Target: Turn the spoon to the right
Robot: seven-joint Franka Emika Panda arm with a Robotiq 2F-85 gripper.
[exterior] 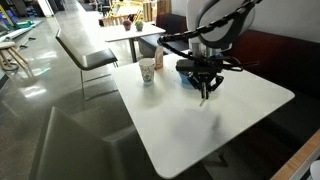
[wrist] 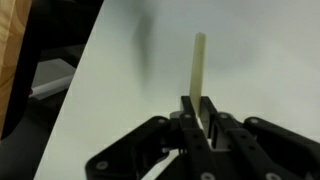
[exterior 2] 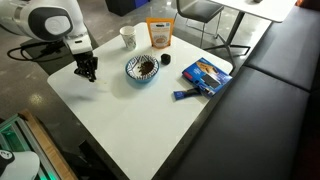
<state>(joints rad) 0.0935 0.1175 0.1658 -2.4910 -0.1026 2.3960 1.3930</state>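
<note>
Next, the gripper releases the spoon on the bare white table (exterior: 193, 99) just in front of the blue bowl.
The spoon (wrist: 199, 68) is a thin pale tan stick. In the wrist view it juts out forward from between the two fingers of my gripper (wrist: 201, 112), which is shut on it. In both exterior views the gripper (exterior: 206, 93) (exterior 2: 88, 73) hangs just above the white table (exterior 2: 130, 120), near its edge. It is off to one side of the blue bowl (exterior 2: 142, 68). The spoon is just visible in the exterior views, poking out from the fingertips.
A white paper cup (exterior 2: 127, 37) (exterior: 147, 72), an orange bag (exterior 2: 159, 33) and a blue packet (exterior 2: 205, 75) stand on the table around the bowl. The table's edge (wrist: 85, 70) runs close beside the gripper. Dark benches (exterior 2: 270, 90) flank the table.
</note>
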